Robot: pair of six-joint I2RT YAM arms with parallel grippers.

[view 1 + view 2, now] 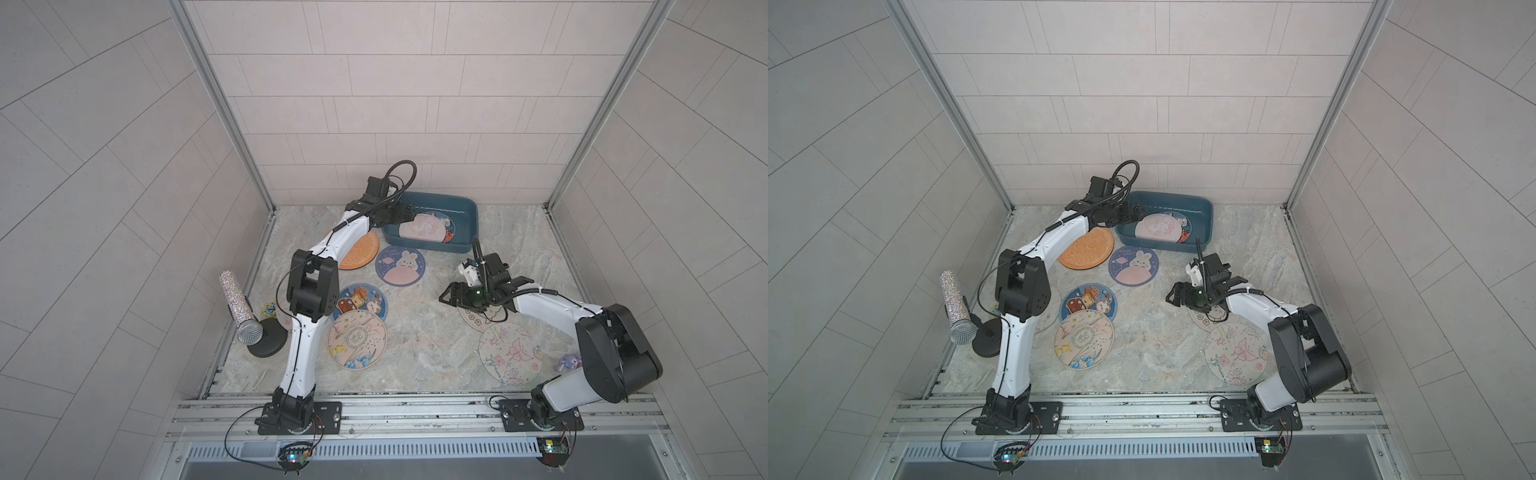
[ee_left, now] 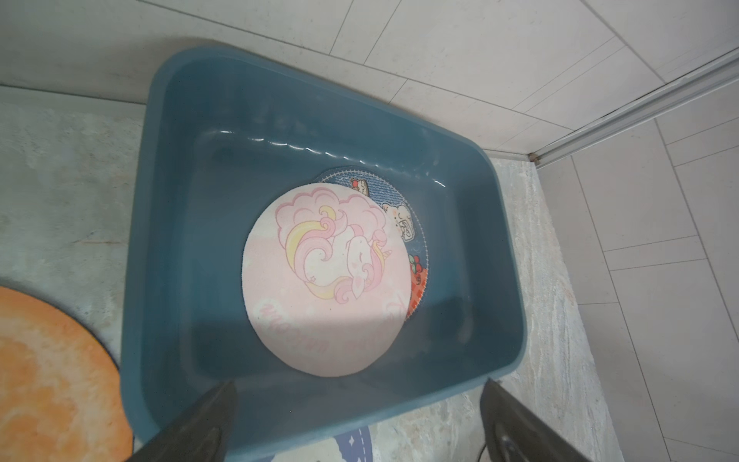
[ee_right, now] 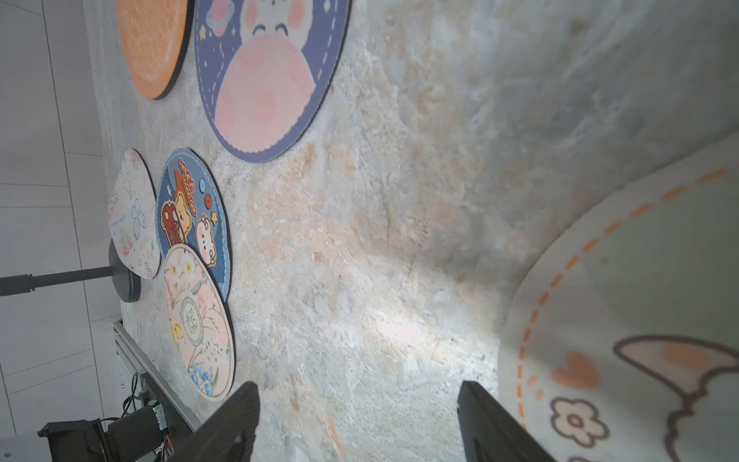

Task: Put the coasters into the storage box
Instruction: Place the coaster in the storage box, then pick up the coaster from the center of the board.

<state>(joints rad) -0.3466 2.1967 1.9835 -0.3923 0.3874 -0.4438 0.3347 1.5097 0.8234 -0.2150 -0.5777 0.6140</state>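
The purple bunny coaster is next for my left gripper. Next, I move it there and close it on the coaster's edge [image 1: 379, 264] facing the orange coaster.
The dark teal storage box [image 1: 467, 210] stands at the back wall. A pink unicorn coaster [image 2: 328, 280] lies flat in it, on top of a blue cartoon coaster [image 2: 414, 224]. My left gripper [image 2: 360, 384] hovers open and empty over the box's near-left rim. On the table lie an orange coaster [image 1: 361, 251], a purple bunny one [image 1: 400, 266], a blue bear one [image 1: 361, 301], a pale flower one [image 1: 356, 340] and a butterfly one [image 1: 511, 353]. My right gripper [image 3: 358, 386] is open and empty, low over bare table beside a cream cat coaster [image 3: 640, 320].
A glittery microphone [image 1: 239, 305] on a black round base [image 1: 268, 343] stands at the left wall, with another pale coaster [image 3: 132, 216] beside it. A small purple toy [image 1: 568, 362] sits at the right, near the right arm's elbow. Tiled walls close three sides.
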